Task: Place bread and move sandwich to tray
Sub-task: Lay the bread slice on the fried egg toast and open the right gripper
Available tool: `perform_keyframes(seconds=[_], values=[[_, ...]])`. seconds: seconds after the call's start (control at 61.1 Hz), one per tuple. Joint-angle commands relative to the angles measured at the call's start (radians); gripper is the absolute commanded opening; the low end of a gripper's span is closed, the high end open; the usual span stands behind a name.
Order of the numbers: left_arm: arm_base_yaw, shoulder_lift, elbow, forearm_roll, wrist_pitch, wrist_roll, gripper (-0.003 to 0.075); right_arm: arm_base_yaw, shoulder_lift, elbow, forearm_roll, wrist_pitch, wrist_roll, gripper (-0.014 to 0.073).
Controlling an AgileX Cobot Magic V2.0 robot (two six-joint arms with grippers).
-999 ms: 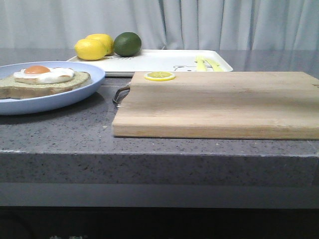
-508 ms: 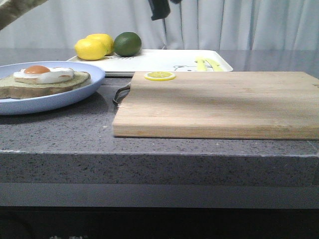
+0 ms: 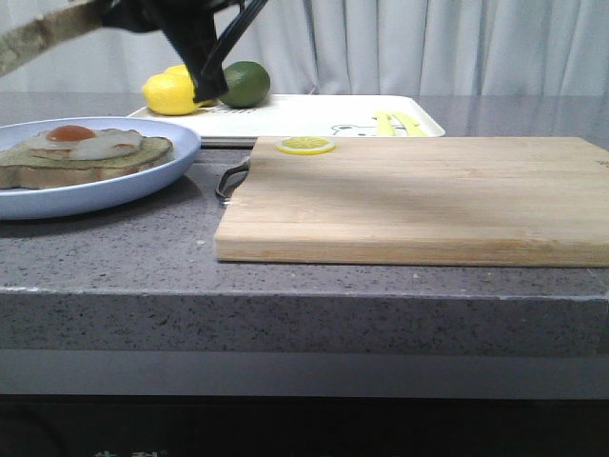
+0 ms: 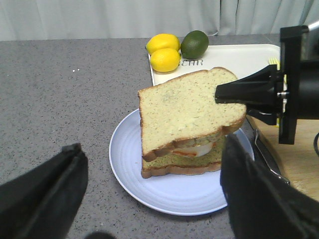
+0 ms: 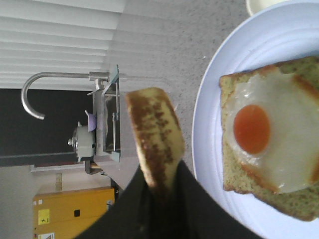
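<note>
My right gripper is holding the bread and will let it go on top of the fried egg (image 3: 81, 128) (image 5: 261, 135) on the pale blue plate.
My right gripper (image 3: 109, 14) is shut on the bread (image 3: 43, 40), a thick pale slice with a brown crust, and holds it tilted in the air above the plate. The left wrist view shows the bread (image 4: 187, 107) hovering just over the egg slice, gripped at its edge by the right gripper (image 4: 224, 93). The sandwich's lower slice (image 3: 86, 160) with the fried egg (image 3: 81, 141) lies on the pale blue plate (image 3: 143, 186). My left gripper (image 4: 153, 144) is open and empty, above the plate's near side. The white tray (image 3: 304, 114) lies behind.
Two lemons (image 3: 173, 93) and a lime (image 3: 244, 83) sit at the tray's left end. A large wooden cutting board (image 3: 428, 200) with a lemon slice (image 3: 304, 145) on it lies right of the plate, its metal handle (image 3: 228, 181) facing the plate.
My right gripper has come down into view from the top with the bread and now holds it over the plate. The egg slice and plate have not moved.
</note>
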Motion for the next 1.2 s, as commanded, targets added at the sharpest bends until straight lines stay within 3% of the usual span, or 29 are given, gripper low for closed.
perform_keyframes(seconds=[0.0, 0.311, 0.72, 0.835, 1.179], values=[[-0.007, 0.013, -0.028, -0.001, -0.077, 0.001, 0.0544, 0.002, -0.034, -0.054, 0.122, 0.000, 0.018, -0.0064], [-0.007, 0.013, -0.028, -0.001, -0.077, 0.001, 0.0544, 0.002, 0.005, -0.068, 0.122, -0.069, 0.042, -0.0063], [-0.007, 0.013, -0.028, -0.001, -0.077, 0.001, 0.0544, 0.002, 0.005, -0.067, 0.118, -0.009, 0.040, -0.0055], [-0.007, 0.013, -0.028, -0.001, -0.077, 0.001, 0.0544, 0.002, 0.005, -0.067, 0.097, -0.002, 0.040, 0.0025], [-0.007, 0.013, -0.028, -0.001, -0.072, 0.001, 0.0544, 0.002, 0.005, -0.067, 0.015, -0.011, 0.040, 0.0377]])
